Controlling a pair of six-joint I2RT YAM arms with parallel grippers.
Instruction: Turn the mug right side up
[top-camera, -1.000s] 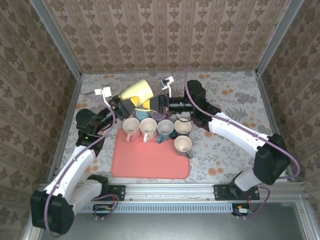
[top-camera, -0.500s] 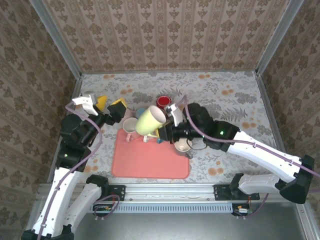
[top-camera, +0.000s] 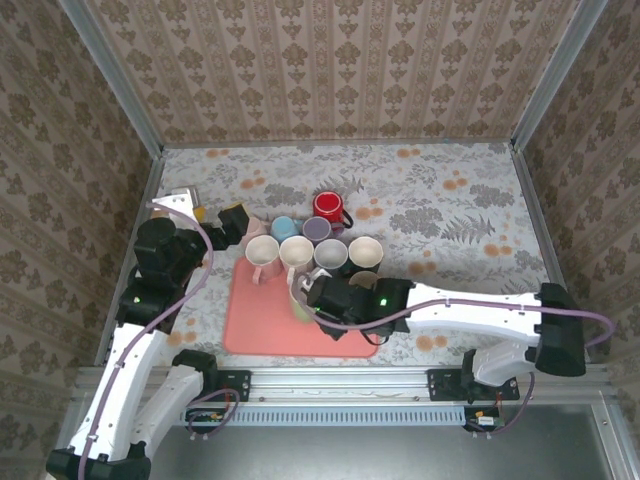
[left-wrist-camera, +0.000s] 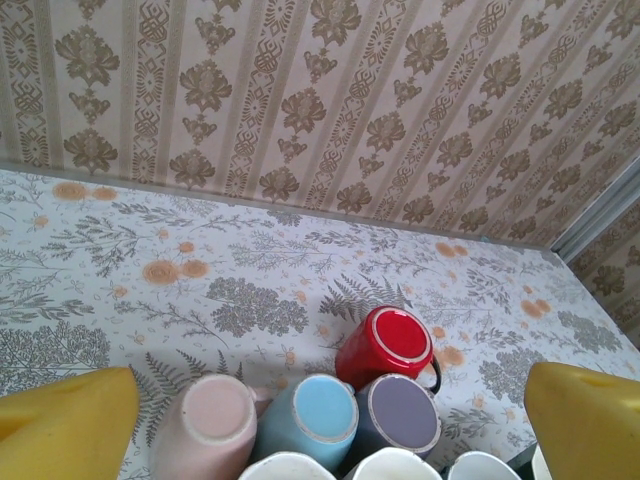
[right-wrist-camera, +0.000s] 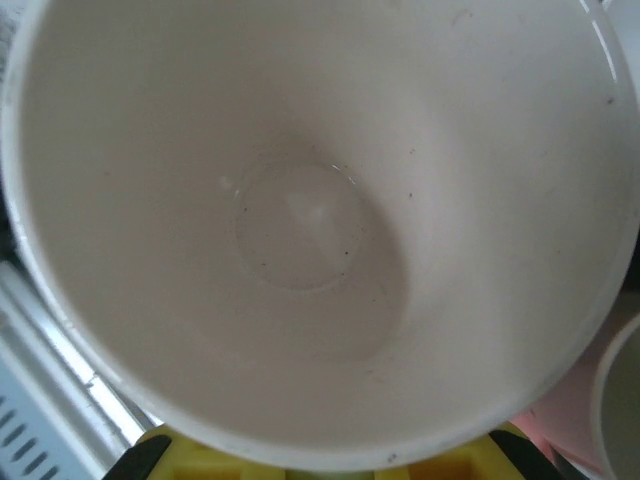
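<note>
I should use my right gripper to set the pale yellow mug, now held low over the mat, down on the pink mat (top-camera: 327, 289), just in front of the upright mug with the grey lining.
My right gripper (top-camera: 312, 296) is shut on the pale yellow mug (top-camera: 299, 302), holding it low over the pink mat (top-camera: 262, 325), near its front middle. In the right wrist view I look straight into the mug's cream inside (right-wrist-camera: 310, 220), and my yellow fingers (right-wrist-camera: 300, 462) show under its rim. My left gripper (top-camera: 218, 216) stands open with nothing in it at the table's left, just left of the mugs. Its yellow fingers (left-wrist-camera: 65, 425) frame the left wrist view from both bottom corners.
Behind the mat, bottoms up, stand a red mug (left-wrist-camera: 395, 345), a blue one (left-wrist-camera: 315, 420), a purple one (left-wrist-camera: 400, 412) and a pink one (left-wrist-camera: 215, 425). Several upright mugs (top-camera: 296, 250) line the mat's far edge. Patterned walls close the table on three sides.
The left gripper let go of the yellow mug, opened wide and drew back left. The right arm carried the mug from behind the mugs forward and down to the mat's front.
</note>
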